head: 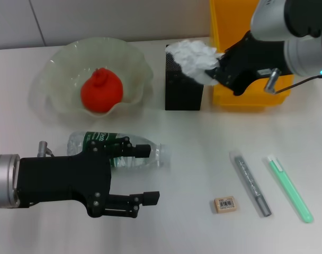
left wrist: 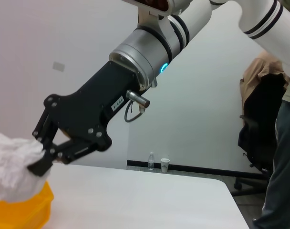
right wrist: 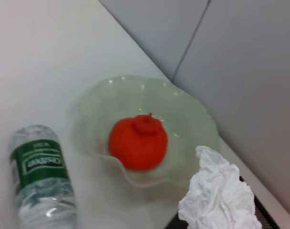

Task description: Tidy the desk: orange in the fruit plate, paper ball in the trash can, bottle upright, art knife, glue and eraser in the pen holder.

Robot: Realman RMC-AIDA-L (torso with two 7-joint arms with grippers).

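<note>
My right gripper is going to let go of the white paper ball inside the yellow trash can [head: 247, 75], near the front side of the trash can.
The white paper ball [head: 194, 60] hangs in the air between the pen holder [head: 182, 91] and the yellow trash can [head: 247, 97], with my right gripper [head: 216, 67] shut on it. In the left wrist view the paper ball [left wrist: 10, 171] sits just above the trash can's rim [left wrist: 28, 211]. The orange [head: 101, 91] lies in the pale green fruit plate [head: 54, 67]. The bottle [head: 100, 144] lies on its side. My left gripper [head: 147, 174] is open beside it, one finger overlapping the bottle. On the table at the front right lie the eraser [head: 225, 204], the grey glue [head: 252, 183] and a green art knife [head: 289, 188].
The right wrist view shows the orange [right wrist: 138, 142] in the plate [right wrist: 195, 117], the lying bottle [right wrist: 39, 174] and the paper ball [right wrist: 221, 196]. Bare white table lies between the bottle and the eraser.
</note>
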